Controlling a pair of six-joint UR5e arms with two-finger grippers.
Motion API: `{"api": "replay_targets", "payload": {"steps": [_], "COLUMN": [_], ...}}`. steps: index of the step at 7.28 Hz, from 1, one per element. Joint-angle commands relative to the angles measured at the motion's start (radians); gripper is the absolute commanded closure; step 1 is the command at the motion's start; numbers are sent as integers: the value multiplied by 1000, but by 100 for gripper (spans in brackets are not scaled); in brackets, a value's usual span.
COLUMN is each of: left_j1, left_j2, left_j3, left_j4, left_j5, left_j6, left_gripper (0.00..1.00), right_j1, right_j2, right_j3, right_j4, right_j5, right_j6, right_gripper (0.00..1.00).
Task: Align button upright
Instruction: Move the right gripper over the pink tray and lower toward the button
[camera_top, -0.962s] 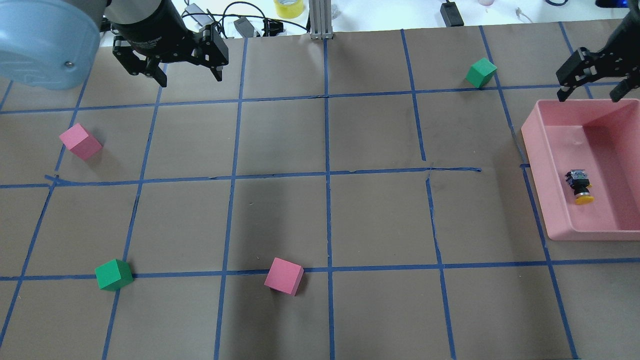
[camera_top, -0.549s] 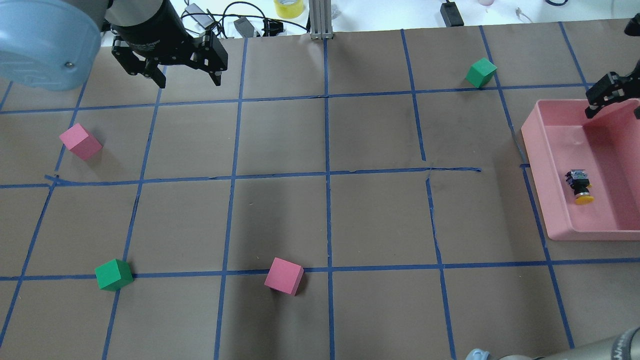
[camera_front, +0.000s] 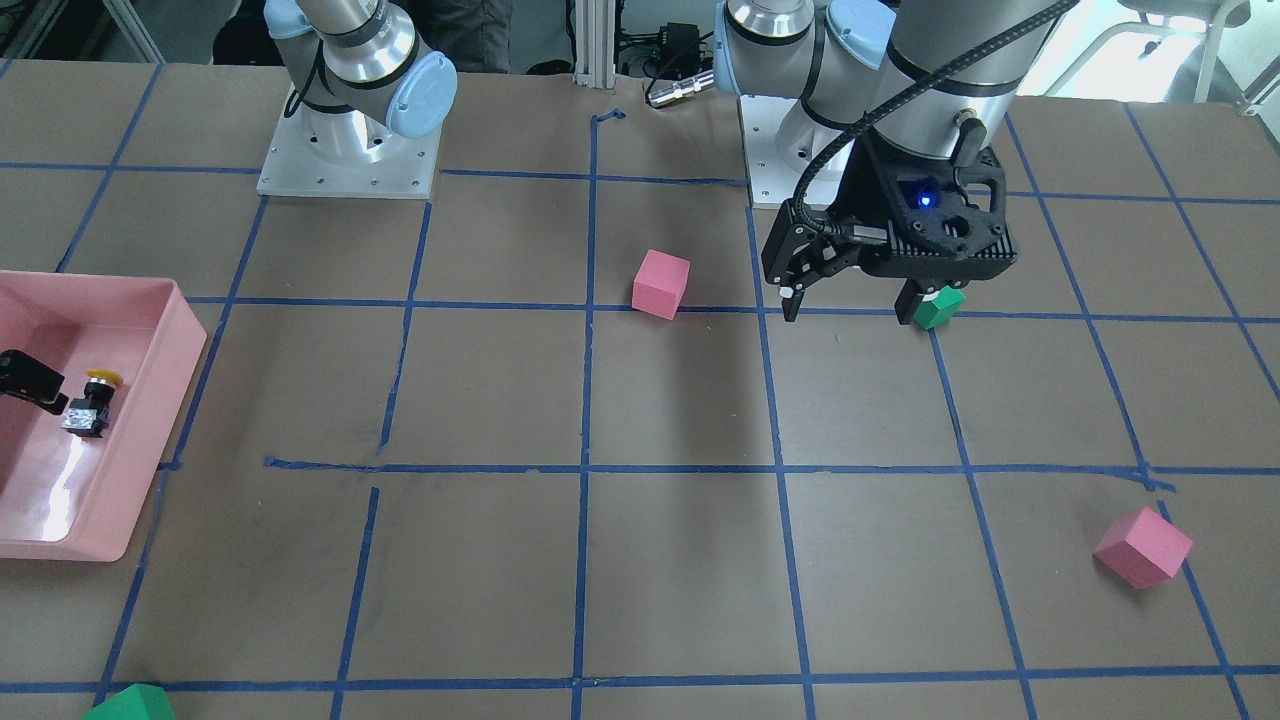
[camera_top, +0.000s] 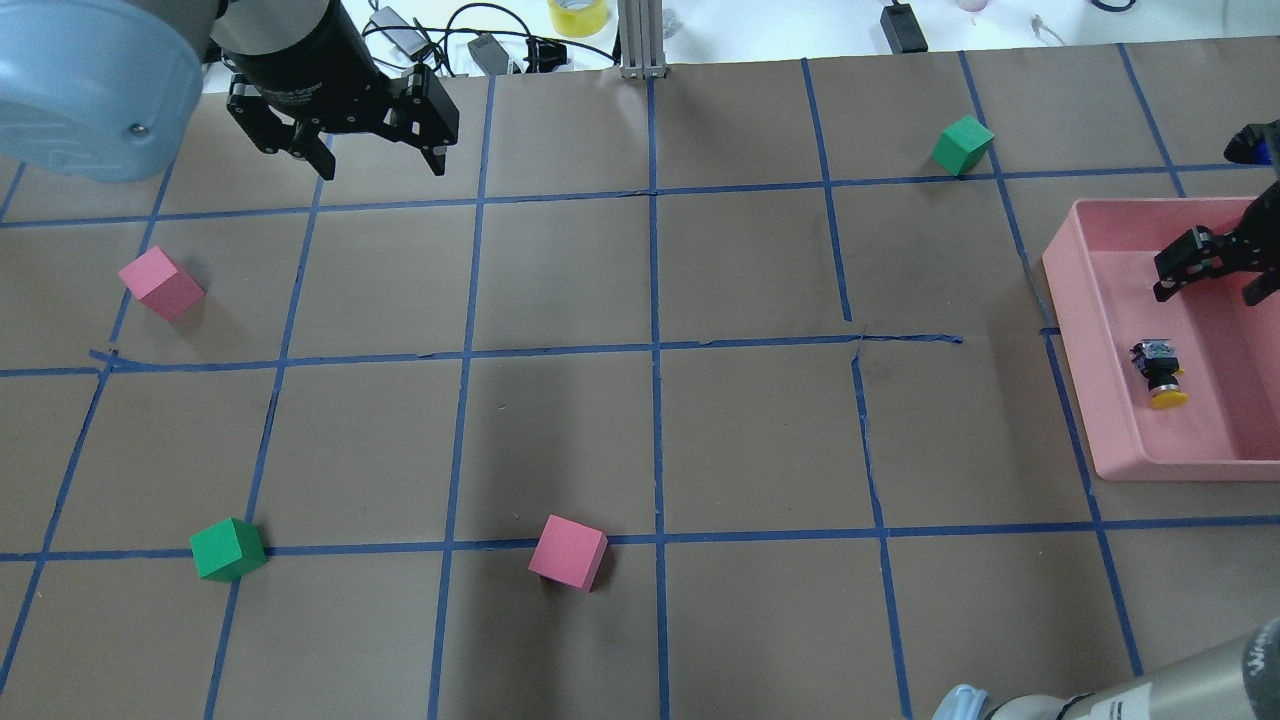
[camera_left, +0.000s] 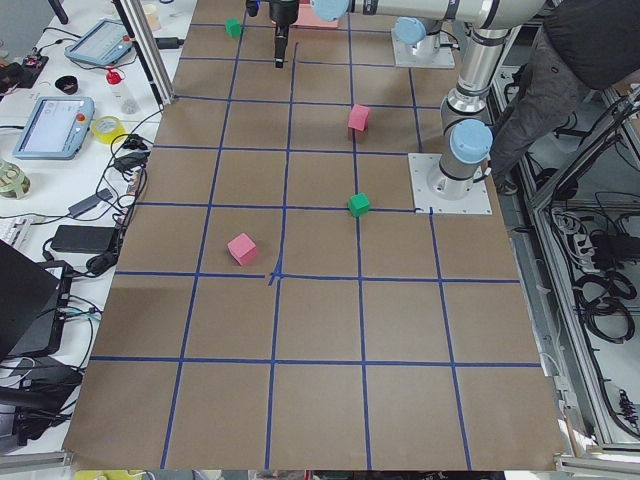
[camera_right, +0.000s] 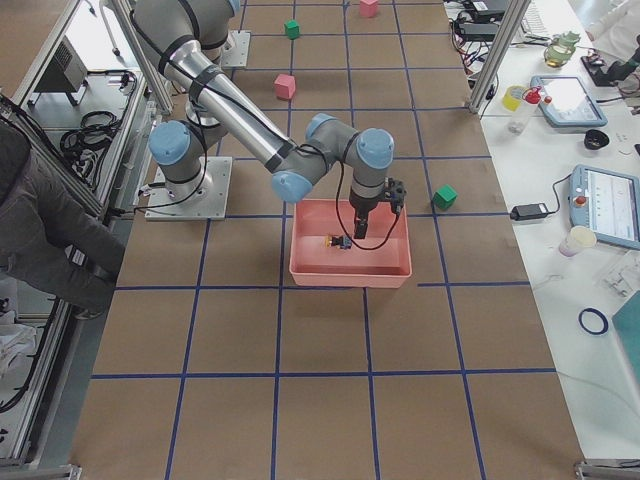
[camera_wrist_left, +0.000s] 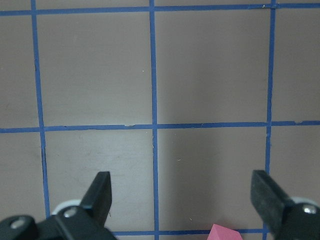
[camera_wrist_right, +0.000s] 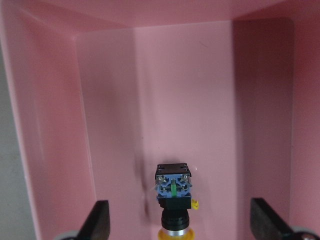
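My right gripper needs to grip the sides of the button's blue and black terminal block (camera_front: 89, 413) (camera_wrist_right: 173, 192), so the yellow cap stays free.
The button (camera_top: 1160, 372) lies on its side in the pink tray (camera_top: 1070, 330), yellow cap toward the robot. It also shows in the front view (camera_front: 88, 402) and the right side view (camera_right: 335, 241). My right gripper (camera_top: 1205, 296) is open and empty, low over the tray just beyond the button. In the right wrist view the button (camera_wrist_right: 173, 197) lies between the spread fingers (camera_wrist_right: 100, 220), its terminal end pointing away. My left gripper (camera_top: 381, 168) is open and empty over the far left of the table; its wrist view (camera_wrist_left: 182, 200) shows paper and the corner of a pink cube.
Two pink cubes (camera_top: 160, 283) (camera_top: 568, 552) and two green cubes (camera_top: 228, 549) (camera_top: 962, 144) sit on the brown, blue-taped table. The tray walls (camera_wrist_right: 55, 125) stand close on both sides of the right gripper. Cables and tape rolls lie past the far edge.
My right gripper has moved from beyond the tray's far wall down into the tray, closer to the button. The button and the left arm have barely moved.
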Motion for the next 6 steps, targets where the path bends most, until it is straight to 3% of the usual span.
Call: {"api": "replay_targets", "payload": {"steps": [1,6], "left_j1": [3,4], "left_j2": [0,2], "left_j3": [0,2], "left_j4": [-14,-37], "left_j5": [-5,-24], "left_j6": [0,-34], "left_gripper": [0,0], "right_j1": [-30,-31], "right_j2": [49,123], "right_j3": [27,42], "right_j4": [-70,-117], "right_j5": [3,6], "right_j6": [-56,-56], "right_gripper": [0,0]}}
